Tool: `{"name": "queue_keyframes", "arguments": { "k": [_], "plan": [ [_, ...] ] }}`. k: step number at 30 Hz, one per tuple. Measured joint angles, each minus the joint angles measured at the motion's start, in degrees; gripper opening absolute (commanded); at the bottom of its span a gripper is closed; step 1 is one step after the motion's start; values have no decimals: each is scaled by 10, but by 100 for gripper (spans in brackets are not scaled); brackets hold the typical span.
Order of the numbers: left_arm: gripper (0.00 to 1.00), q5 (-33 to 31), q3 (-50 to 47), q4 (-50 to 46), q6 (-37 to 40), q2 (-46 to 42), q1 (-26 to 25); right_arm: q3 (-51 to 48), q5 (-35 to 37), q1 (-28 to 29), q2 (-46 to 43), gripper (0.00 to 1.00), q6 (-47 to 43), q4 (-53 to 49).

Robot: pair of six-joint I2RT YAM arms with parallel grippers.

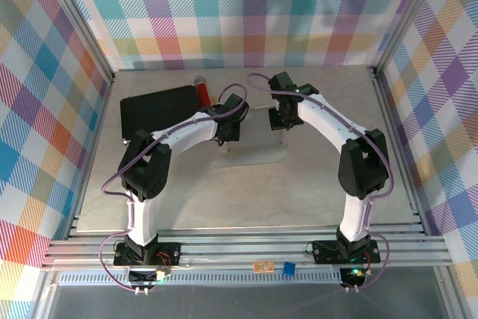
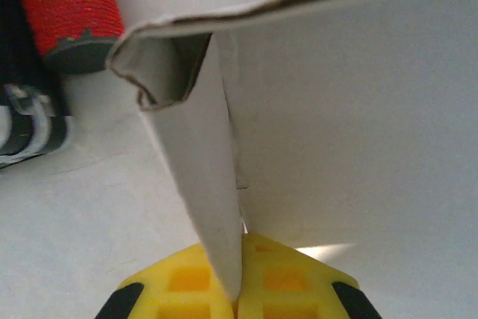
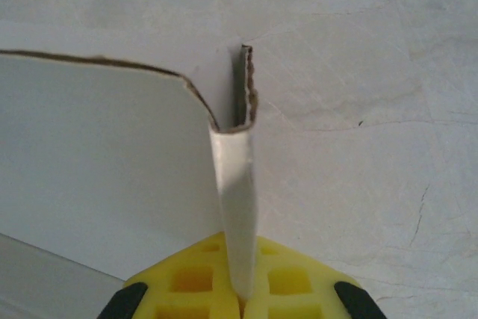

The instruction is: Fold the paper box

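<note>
I can see my left gripper pinches the side flap well away from its gaping far end, and next I need to open it and back away from the side flap.
The white paper box (image 1: 252, 149) stands on the table between my two arms. In the top view my left gripper (image 1: 226, 137) is at its left end and my right gripper (image 1: 281, 122) at its right end. The left wrist view shows the left gripper (image 2: 240, 263) with its yellow pads pressed together on a doubled-over side flap (image 2: 198, 162) of the box; a broad white panel (image 2: 358, 110) spreads to the right. Seen from the right wrist, the right gripper (image 3: 243, 278) is shut on a narrow folded flap (image 3: 235, 192), with a box panel (image 3: 97, 162) to its left.
A black rectangular case (image 1: 158, 110) lies at the back left, just left of the left gripper. A red cylinder (image 1: 202, 92) rests at its right end and is close to the held flap in the left wrist view (image 2: 71, 5). Metal frame rails border the table.
</note>
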Motion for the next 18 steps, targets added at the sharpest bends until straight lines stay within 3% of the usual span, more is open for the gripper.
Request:
{"name": "queue_keyframes", "arguments": {
  "k": [6, 14, 18],
  "plan": [
    [0, -59, 1, -29, -12, 0, -11, 0, 6, 19, 0, 0, 34, 0],
    [2, -70, 1, -30, -12, 0, -14, 0, 0, 19, 1, 0, 58, 0],
    [34, -45, -7, -30, -5, -12, -12, -3, 0, 17, 1, 0, 62, -2]
  ]
}}
